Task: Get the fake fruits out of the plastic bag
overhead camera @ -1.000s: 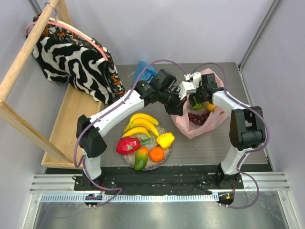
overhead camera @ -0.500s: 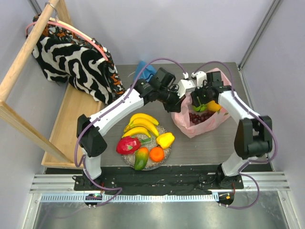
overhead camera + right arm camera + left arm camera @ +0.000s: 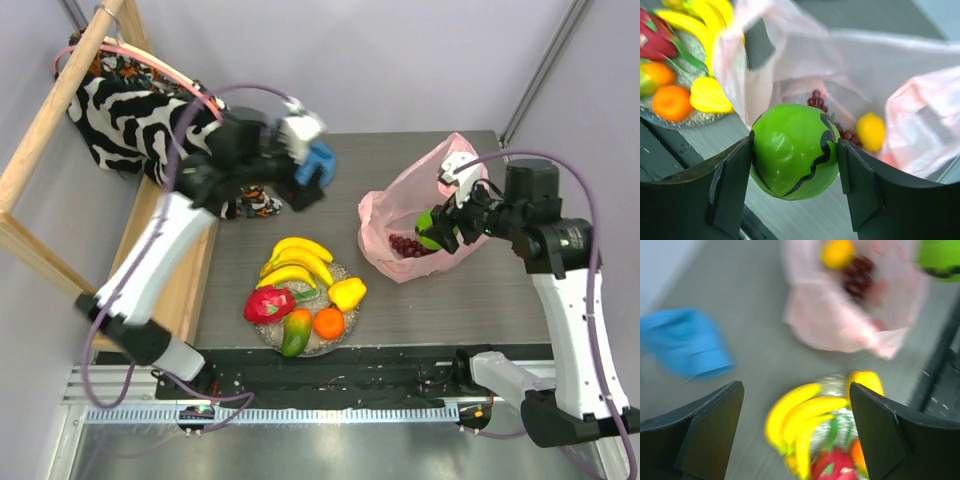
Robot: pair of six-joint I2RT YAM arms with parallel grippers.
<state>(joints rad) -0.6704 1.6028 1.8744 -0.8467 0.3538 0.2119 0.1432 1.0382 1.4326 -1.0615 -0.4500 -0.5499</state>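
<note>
The pink plastic bag's rim (image 3: 367, 214) (image 3: 835, 296) on the side facing the banana bunch is the next place for my left gripper to go and close.
My right gripper (image 3: 795, 146) is shut on a glossy green watermelon (image 3: 790, 150), and holds it above the mouth of the pink plastic bag (image 3: 395, 205). Inside the bag lie a lemon (image 3: 871, 131) and dark grapes (image 3: 816, 98). From above, the watermelon (image 3: 430, 228) hangs over the bag's right side in that gripper (image 3: 438, 228). A silver plate (image 3: 338, 272) holds the banana bunch (image 3: 295, 262), dragon fruit (image 3: 268, 303), yellow pepper (image 3: 347, 293), orange (image 3: 328, 322) and mango (image 3: 295, 335). My left gripper (image 3: 305, 187) is open and empty at the back left, far from the bag; its view is blurred.
A blue cloth (image 3: 320, 160) lies at the table's back, right by the left gripper. Black-and-white patterned fabric (image 3: 150, 115) hangs on a wooden rack (image 3: 40, 130) at the far left, above a wooden board (image 3: 150, 260).
The left gripper has let go of the bag's rim, opened wide and swung away to the back left. The right gripper has lifted the watermelon up and rightward from the bag's mouth.
</note>
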